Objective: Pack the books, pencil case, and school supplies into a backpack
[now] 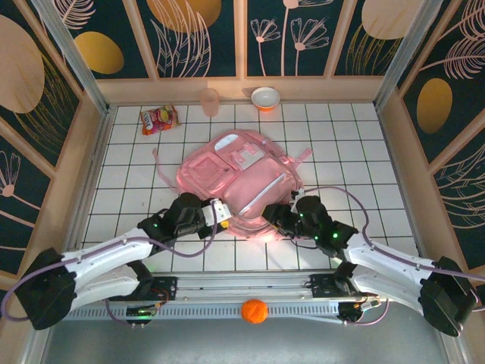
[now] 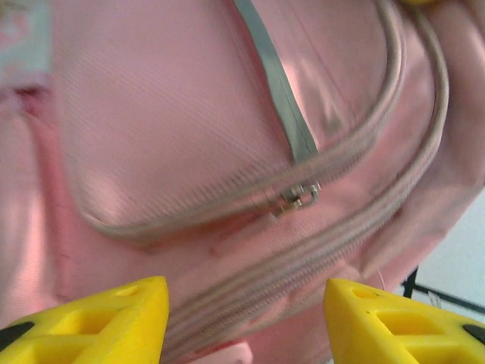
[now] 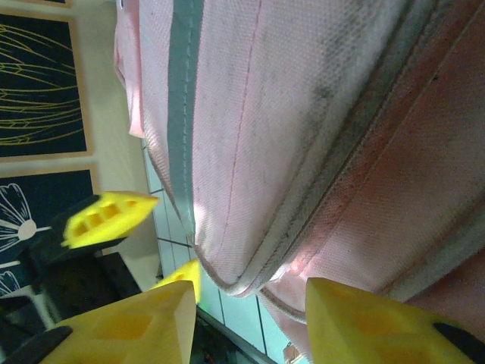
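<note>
Next, I pinch the pocket's slack, unheld zip edge close beside the metal pull (image 2: 300, 196) with my left gripper before my right gripper takes the pull.
The pink backpack (image 1: 239, 178) lies flat mid-table, pockets up. My left gripper (image 1: 220, 213) is at its near left corner. In the left wrist view the left gripper (image 2: 246, 322) is open, its yellow fingers (image 2: 114, 318) wide apart just short of the pink fabric and a pale zip with a metal pull (image 2: 299, 196). My right gripper (image 1: 274, 220) is at the near right corner. It (image 3: 250, 326) is open too, with the backpack (image 3: 303, 136) and its seamed bottom edge just beyond the fingertips, nothing pinched. The books, pencil case and school supplies are out of view.
A red-and-yellow snack packet (image 1: 159, 119), a pink cup (image 1: 210, 101) and an orange-and-white bowl (image 1: 265, 98) stand along the back wall. An orange ball (image 1: 255, 311) rests by the arm bases. Pink straps (image 1: 161, 168) trail left of the backpack. Wooden walls enclose the tiled table (image 1: 364, 152).
</note>
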